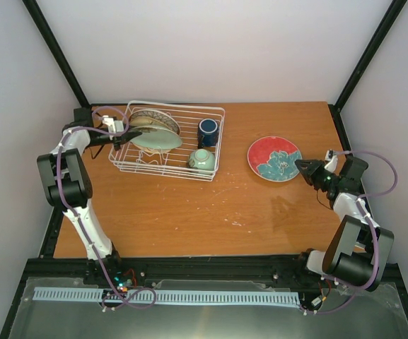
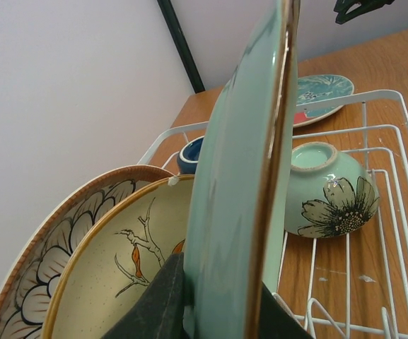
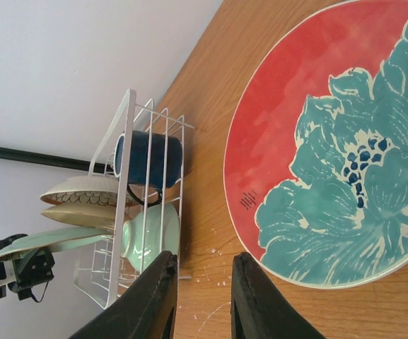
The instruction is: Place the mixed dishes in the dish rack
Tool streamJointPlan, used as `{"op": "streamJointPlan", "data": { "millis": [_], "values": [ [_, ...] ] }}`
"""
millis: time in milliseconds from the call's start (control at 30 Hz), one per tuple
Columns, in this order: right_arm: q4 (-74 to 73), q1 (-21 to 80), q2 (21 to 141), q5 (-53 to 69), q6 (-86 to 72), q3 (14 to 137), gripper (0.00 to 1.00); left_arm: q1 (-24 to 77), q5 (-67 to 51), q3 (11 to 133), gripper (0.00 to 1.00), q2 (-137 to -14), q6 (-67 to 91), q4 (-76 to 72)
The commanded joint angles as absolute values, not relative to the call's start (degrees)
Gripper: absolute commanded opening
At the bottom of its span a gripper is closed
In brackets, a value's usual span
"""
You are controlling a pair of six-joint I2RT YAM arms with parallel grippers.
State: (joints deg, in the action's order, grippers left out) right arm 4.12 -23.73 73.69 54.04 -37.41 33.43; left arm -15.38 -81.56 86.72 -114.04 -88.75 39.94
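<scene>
The rack slot (image 1: 153,144) (image 2: 254,296) is just in front of the cream floral plate. Next, I need to lower the mint-green plate, now held on edge above the rack, into that slot before I let go of it there with my left gripper.
The white wire dish rack (image 1: 216,111) stands at the back left. In it are a white bowl with dark petals (image 1: 154,116), a cream floral plate (image 1: 145,123), a dark blue mug (image 1: 208,132) and a small mint-green bowl (image 1: 201,159). My left gripper (image 1: 122,138) is shut on the rim of a mint-green plate (image 1: 158,139), which it holds on edge above the rack (image 2: 239,198). The red plate with the teal flower (image 1: 274,157) lies flat on the table right of the rack. My right gripper (image 1: 304,168) is open and empty at that plate's right edge (image 3: 338,141).
The wooden table (image 1: 211,212) reaches the black frame posts (image 1: 59,56) and white walls on three sides. The wrist view shows the cream plate (image 2: 119,261) and petal bowl (image 2: 34,268) leaning just left of the held plate, and the mint bowl (image 2: 327,191) to its right.
</scene>
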Motion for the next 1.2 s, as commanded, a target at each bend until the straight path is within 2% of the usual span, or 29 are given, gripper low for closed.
{"op": "streamJointPlan", "data": {
  "millis": [0,500,1000,1167],
  "values": [
    [6.0,-23.4,74.1,54.8,-37.7,33.4,0.21,-17.9,-79.7,87.2,0.01,-111.7,-89.6,37.6],
    [5.5,-23.3,72.7,54.5,-37.9,33.1,0.21,-19.9,-84.6,89.2,0.01,-108.1,-89.8,36.7],
    [5.2,-23.3,71.7,54.3,-38.3,33.0,0.20,-19.9,-86.3,94.9,0.01,-109.8,-91.0,40.4],
    [5.5,-23.2,71.7,54.4,-38.8,33.0,0.21,-19.6,-87.4,92.9,0.01,-108.5,-91.2,41.5]
  ]
}}
